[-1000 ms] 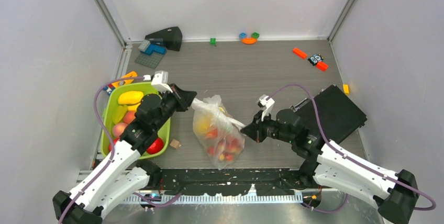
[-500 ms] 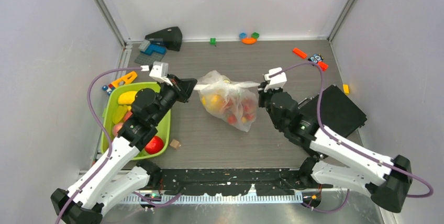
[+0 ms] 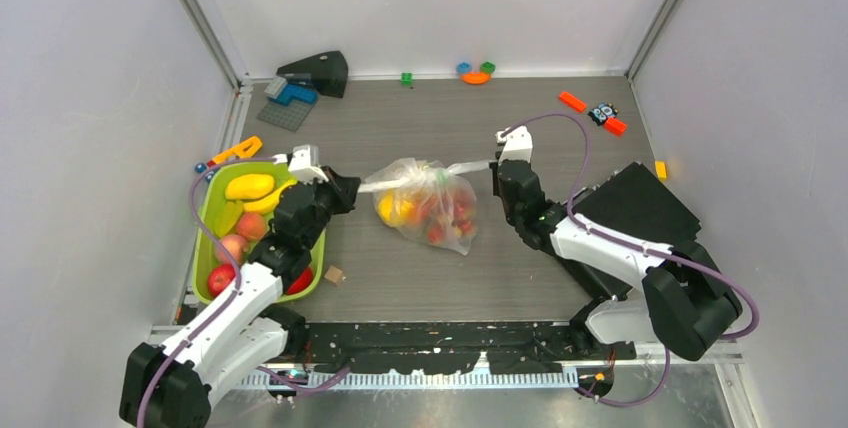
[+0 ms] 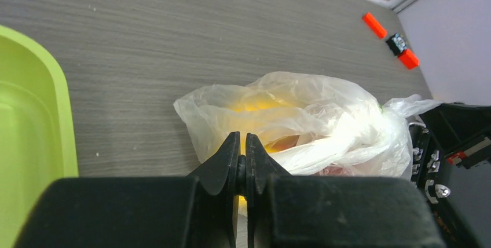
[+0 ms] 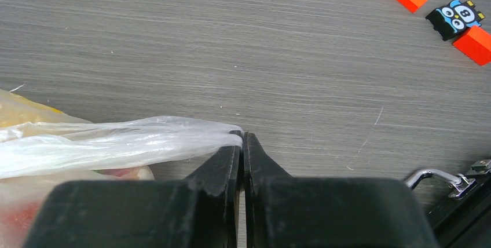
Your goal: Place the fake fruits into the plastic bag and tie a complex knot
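I have the plastic bag's handle piece in my right gripper, stretched taut over the bag's top. Next, I let go of it on the bare table (image 3: 543, 161) (image 5: 321, 135) between the plastic bag and the black case.
The plastic bag (image 3: 428, 206) lies mid-table with several fake fruits inside, yellow and red showing through. My left gripper (image 3: 352, 188) is shut on the bag's left handle strand (image 3: 380, 185). My right gripper (image 3: 496, 162) is shut on the right handle strand (image 3: 465, 165). Both strands are stretched taut, away from each other, over the bag's top. In the left wrist view the shut tips (image 4: 242, 143) sit right against the bag (image 4: 301, 109). In the right wrist view the handle (image 5: 116, 143) runs into the shut tips (image 5: 243, 138). Whether a knot is formed I cannot tell.
A lime-green tray (image 3: 204, 238) at the left holds more fruits: a yellow one (image 3: 249, 186), a peach (image 3: 232, 246), a red apple (image 3: 220, 279). A black case (image 3: 640, 213) lies at the right. Toy bricks (image 3: 575, 101) and a black wedge (image 3: 318, 70) sit at the back, a small cube (image 3: 334, 275) by the tray.
The right gripper swung from the near side to the far right of the bag, carrying its handle. The bag shifted toward the back, and both handles are now pulled straight.
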Motion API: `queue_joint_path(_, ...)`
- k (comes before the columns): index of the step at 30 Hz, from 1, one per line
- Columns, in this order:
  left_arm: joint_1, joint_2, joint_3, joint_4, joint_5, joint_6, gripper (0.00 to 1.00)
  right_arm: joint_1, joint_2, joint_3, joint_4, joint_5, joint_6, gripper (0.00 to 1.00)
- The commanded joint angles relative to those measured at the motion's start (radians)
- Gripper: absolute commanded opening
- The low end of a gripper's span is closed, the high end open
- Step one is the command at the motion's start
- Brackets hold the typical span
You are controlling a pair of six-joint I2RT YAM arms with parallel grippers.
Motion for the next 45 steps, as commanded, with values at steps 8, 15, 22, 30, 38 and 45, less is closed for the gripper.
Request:
queue_joint_path(8, 0.060, -0.094, 0.197, -0.014, -0.114, 0.100, 0.00, -0.095, -0.133, 0.067, -0.037, 0.237, -0.107, 0.05)
queue_joint_path(15, 0.067, -0.107, 0.193, -0.042, -0.137, 0.157, 0.00, -0.169, -0.092, 0.096, -0.034, 0.206, -0.186, 0.05)
queue_joint_path(22, 0.190, -0.063, -0.001, 0.053, -0.143, 0.070, 0.00, -0.298, -0.011, 0.015, -0.026, 0.194, -0.170, 0.05)
queue_joint_path(30, 0.221, -0.050, 0.009, 0.060, -0.089, 0.087, 0.00, -0.325, -0.017, 0.033, -0.055, 0.173, -0.167, 0.05)
queue_joint_path(38, 0.220, 0.029, 0.073, 0.112, 0.035, 0.064, 0.00, -0.323, -0.049, 0.022, -0.025, 0.060, -0.154, 0.05)
queue_joint_path(45, 0.218, 0.065, 0.079, 0.121, 0.086, 0.057, 0.00, -0.320, -0.021, 0.028, -0.029, -0.018, -0.152, 0.05)
